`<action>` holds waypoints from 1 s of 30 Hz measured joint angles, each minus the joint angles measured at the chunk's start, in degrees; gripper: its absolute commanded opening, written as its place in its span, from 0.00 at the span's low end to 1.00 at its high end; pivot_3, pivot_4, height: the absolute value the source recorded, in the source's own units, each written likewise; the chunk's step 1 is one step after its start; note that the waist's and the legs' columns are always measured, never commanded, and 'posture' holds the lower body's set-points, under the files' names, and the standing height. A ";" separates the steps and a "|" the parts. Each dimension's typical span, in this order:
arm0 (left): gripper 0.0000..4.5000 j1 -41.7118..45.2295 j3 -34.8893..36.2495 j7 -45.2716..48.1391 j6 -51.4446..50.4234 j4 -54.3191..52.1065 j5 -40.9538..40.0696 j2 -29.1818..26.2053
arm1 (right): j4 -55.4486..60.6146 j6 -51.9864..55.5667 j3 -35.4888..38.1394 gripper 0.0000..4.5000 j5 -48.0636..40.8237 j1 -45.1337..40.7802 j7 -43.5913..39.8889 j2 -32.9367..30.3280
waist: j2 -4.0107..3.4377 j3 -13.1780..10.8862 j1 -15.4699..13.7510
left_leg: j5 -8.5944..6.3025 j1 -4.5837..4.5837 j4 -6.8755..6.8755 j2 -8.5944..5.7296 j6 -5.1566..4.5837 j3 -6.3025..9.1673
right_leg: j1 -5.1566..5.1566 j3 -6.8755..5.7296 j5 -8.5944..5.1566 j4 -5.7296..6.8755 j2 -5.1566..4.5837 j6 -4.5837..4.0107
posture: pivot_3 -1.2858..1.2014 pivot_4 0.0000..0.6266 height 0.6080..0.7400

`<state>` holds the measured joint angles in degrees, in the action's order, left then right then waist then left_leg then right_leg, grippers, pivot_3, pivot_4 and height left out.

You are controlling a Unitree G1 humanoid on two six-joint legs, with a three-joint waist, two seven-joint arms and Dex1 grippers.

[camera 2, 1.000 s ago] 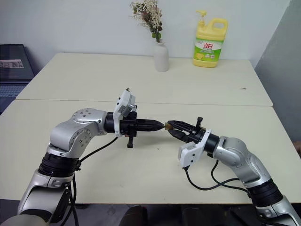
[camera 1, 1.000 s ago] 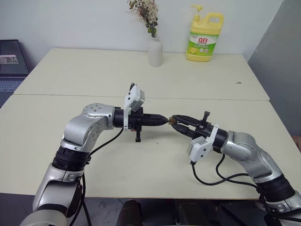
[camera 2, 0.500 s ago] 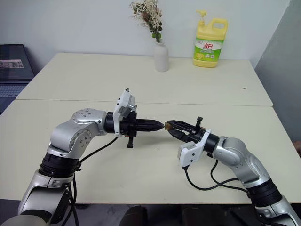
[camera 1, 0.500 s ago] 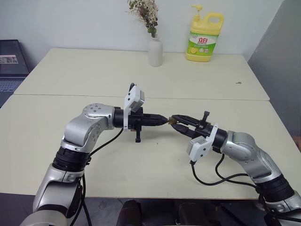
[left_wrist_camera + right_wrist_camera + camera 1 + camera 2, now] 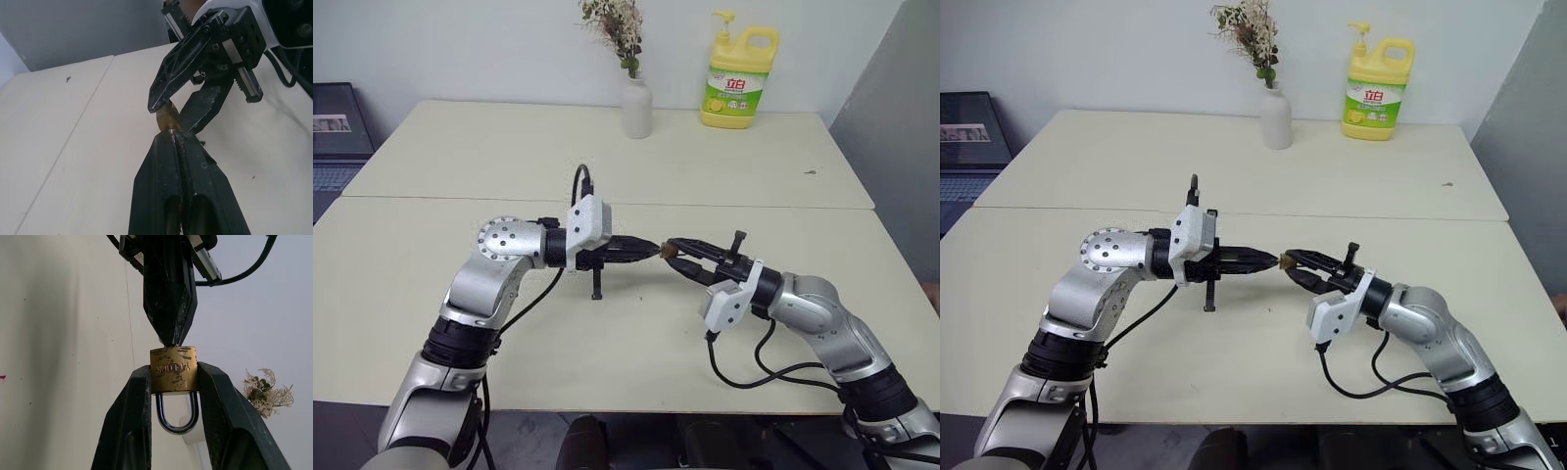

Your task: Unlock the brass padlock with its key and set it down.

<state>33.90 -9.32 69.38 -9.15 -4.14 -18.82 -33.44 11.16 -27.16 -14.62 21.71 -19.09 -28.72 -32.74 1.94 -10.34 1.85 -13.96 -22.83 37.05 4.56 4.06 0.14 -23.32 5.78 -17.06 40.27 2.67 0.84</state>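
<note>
The silver shackle sits back inside the right gripper's fingers, so the robot's left gripper needs to take the padlock's body [image 5: 173, 370], freeing the right gripper to grip the shackle.
Above the middle of the table [image 5: 607, 333] my two grippers meet tip to tip. The right gripper [image 5: 674, 246] is shut on the brass padlock [image 5: 173, 368], clamping its gold body by the sides. The silver shackle [image 5: 177, 417] hangs back between the fingers [image 5: 132, 421]. My left gripper [image 5: 655, 249] is shut, and its pointed tips press against the end of the padlock [image 5: 167, 117] away from the shackle. The key is hidden at that contact point. Both grippers lie roughly level, a hand's height above the tabletop.
A white vase [image 5: 637, 106] with dried flowers and a yellow detergent bottle [image 5: 738, 78] stand at the table's far side. A laptop [image 5: 333, 127] sits off the table's far left. A seam [image 5: 460, 199] runs across the table behind the arms.
My left wrist has rolled about its own axis, swinging its white camera mount from on top round toward the front. Both hands and the padlock have stayed in place.
</note>
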 measured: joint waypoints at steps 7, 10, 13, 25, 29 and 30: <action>0.00 -0.46 -0.04 0.05 8.07 0.41 3.38 0.53 | 0.13 0.21 0.00 0.21 -0.61 0.00 -0.08 0.11 | 0.00 0.00 0.01 | 0.00 0.00 0.00 0.00 0.00 0.00 | 0.00 0.00 0.00 0.01 0.00 0.00 | 0.52 0.24 1.00; 0.00 -0.49 -0.03 0.04 10.54 1.10 4.34 1.08 | 0.15 0.43 0.01 0.21 -0.70 0.00 -0.08 0.10 | 0.00 0.00 0.00 | 0.00 0.00 0.00 0.00 0.00 0.00 | 0.00 0.00 0.00 0.01 0.00 0.00 | 0.52 0.24 1.00; 0.00 -0.54 0.05 -0.20 8.46 1.35 3.79 1.55 | 0.15 1.02 0.01 0.21 -0.68 0.00 -0.19 0.09 | 0.00 0.00 0.00 | 0.00 0.00 0.00 0.00 0.00 0.00 | 0.00 -0.01 0.00 0.03 0.00 0.00 | 0.52 0.24 1.00; 0.63 0.04 0.61 -2.88 -22.19 -0.10 -7.71 1.72 | 0.08 2.70 0.95 0.21 -0.74 -0.63 -0.20 0.21 | 0.00 0.00 0.07 | 0.00 0.02 0.01 0.00 -0.01 0.06 | 0.00 -0.04 0.00 0.10 0.01 0.00 | 0.52 0.24 1.00; 0.63 0.69 3.15 -5.40 -30.58 -0.74 -11.40 1.09 | 0.08 2.67 1.02 0.21 -0.74 -0.63 -0.15 0.22 | 0.00 0.00 0.05 | 0.00 0.03 0.02 -0.01 -0.01 0.07 | 0.00 -0.04 -0.01 0.12 0.01 0.00 | 0.52 0.24 1.00; 0.63 0.70 3.37 -5.95 -31.44 -1.05 -11.82 1.12 | 0.08 2.64 1.02 0.21 -0.74 -0.63 -0.15 0.23 | 0.00 0.00 0.03 | 0.00 0.02 0.02 -0.01 0.00 0.07 | 0.00 -0.04 -0.01 0.12 0.01 0.00 | 0.52 0.24 1.00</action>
<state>34.61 -5.95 63.44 -40.58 -5.19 -30.63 -32.32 11.24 -24.52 -13.61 20.97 -19.71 -28.86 -32.51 1.94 -10.34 1.88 -13.95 -22.80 37.07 4.55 4.06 0.21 -23.32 5.75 -17.07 40.39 2.69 0.84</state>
